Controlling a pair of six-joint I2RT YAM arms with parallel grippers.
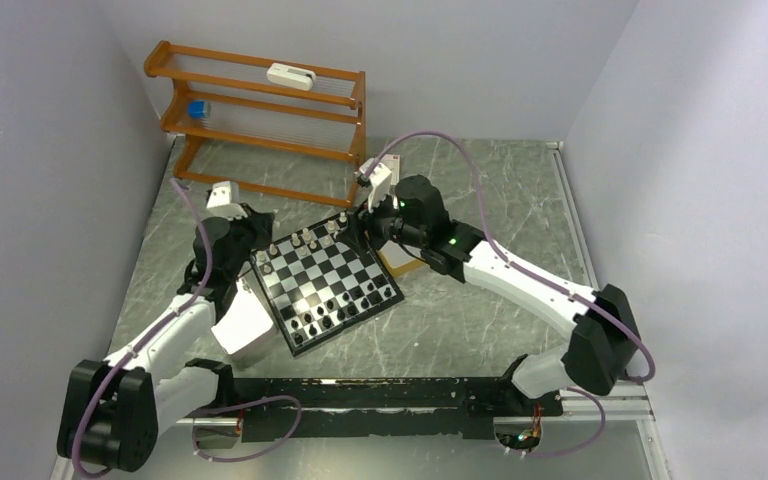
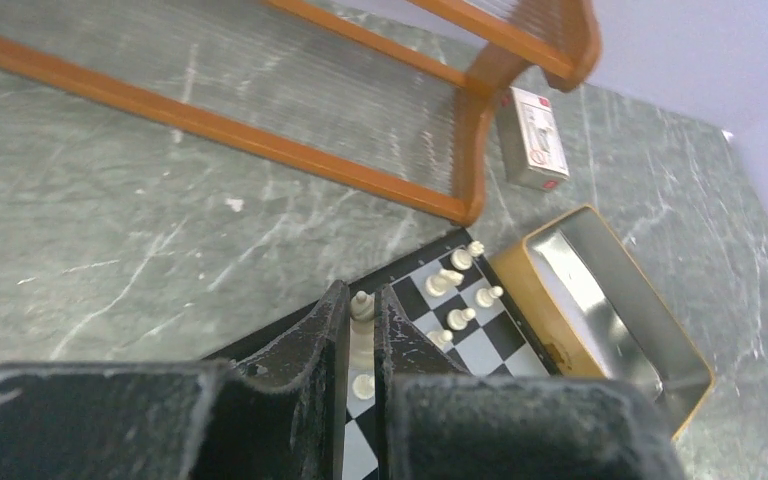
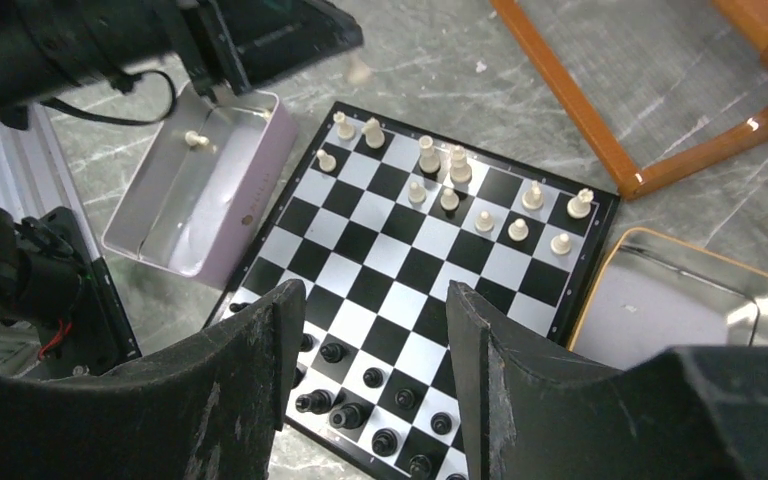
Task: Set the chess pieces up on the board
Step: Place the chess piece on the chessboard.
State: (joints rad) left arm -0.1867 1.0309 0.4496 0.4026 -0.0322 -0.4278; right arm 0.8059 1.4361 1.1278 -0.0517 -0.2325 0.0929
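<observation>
The left gripper should release the cream-white piece, now held over the board's far corner, on the board's empty far-row square (image 1: 285, 246) nearest the lilac tin.
The board (image 1: 325, 290) lies in the middle of the table, and also shows in the right wrist view (image 3: 400, 300). Cream-white chess pieces (image 3: 450, 175) stand in its far two rows, with gaps. Black pieces (image 3: 375, 377) stand along its near edge. My left gripper (image 2: 362, 300) is shut on one cream-white piece (image 2: 362, 306) and holds it near the board's left corner. In the top view it (image 1: 258, 228) hangs by the board's left corner. My right gripper (image 3: 373, 300) is open and empty above the white side's right end; in the top view it (image 1: 360, 226) is at the board's far corner.
A lilac tin (image 3: 160, 215) left of the board holds one white piece (image 3: 196, 139). A gold tin (image 3: 680, 300) sits at the board's right side. A wooden rack (image 1: 260, 110) stands behind. A small white box (image 2: 532, 140) lies near the rack's foot.
</observation>
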